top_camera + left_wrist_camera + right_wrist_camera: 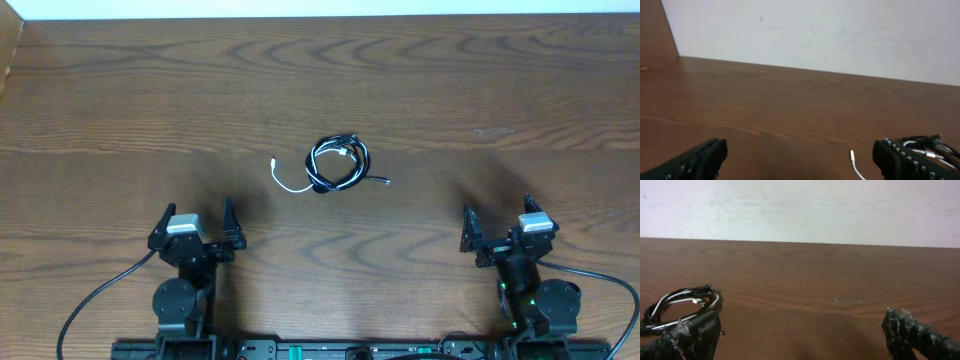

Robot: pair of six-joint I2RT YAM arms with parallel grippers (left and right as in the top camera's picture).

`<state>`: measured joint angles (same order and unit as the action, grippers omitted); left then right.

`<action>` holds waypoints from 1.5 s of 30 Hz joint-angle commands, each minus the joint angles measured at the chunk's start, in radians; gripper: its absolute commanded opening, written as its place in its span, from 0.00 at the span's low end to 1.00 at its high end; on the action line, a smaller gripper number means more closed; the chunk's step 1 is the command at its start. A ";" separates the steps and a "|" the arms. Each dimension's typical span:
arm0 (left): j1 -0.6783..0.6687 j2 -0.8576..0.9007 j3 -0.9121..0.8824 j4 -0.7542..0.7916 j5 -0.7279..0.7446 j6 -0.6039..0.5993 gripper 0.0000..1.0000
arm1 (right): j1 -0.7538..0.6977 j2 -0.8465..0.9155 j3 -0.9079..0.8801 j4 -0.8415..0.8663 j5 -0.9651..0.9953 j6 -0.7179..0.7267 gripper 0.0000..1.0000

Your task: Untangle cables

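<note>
I need to close my left gripper on the side of the tangled coil (314, 179) where the white cable's plug end branches off, grabbing a black strand.
The black cable (338, 164) and the white cable (287, 181) lie tangled in one small coil at the middle of the wooden table. The white cable's plug end sticks out to the left, the black plug (380, 181) to the right. My left gripper (195, 226) is open and empty at the near left, well short of the coil. My right gripper (497, 226) is open and empty at the near right. The left wrist view shows the white plug (853, 156) between the fingers (800, 160) and the coil behind the right finger. The right wrist view shows the coil (682, 305) behind the left finger (800, 337).
The wooden table (480, 90) runs to a white wall at the back. A wooden side board (8, 55) stands at the far left corner. Thick black wires trail from both grippers to the near edge.
</note>
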<state>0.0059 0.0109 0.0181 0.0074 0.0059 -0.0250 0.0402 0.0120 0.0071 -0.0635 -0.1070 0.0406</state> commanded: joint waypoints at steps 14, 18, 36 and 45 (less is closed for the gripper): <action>0.006 0.250 0.262 0.019 0.133 0.014 0.98 | 0.007 0.081 0.116 0.047 0.024 0.008 0.99; 0.005 0.453 0.435 -0.006 0.213 0.015 0.98 | 0.007 0.224 0.238 0.045 0.018 0.016 0.99; -0.121 1.299 1.280 -0.645 0.308 0.036 0.98 | -0.023 0.881 0.629 0.039 -0.282 0.109 0.99; -0.209 1.517 1.505 -0.779 0.379 0.035 0.98 | -0.134 1.176 0.998 -0.293 -0.583 0.153 0.99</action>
<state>-0.1703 1.5108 1.4872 -0.7959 0.3164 0.0010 -0.0692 1.1175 0.8906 -0.2771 -0.5480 0.1787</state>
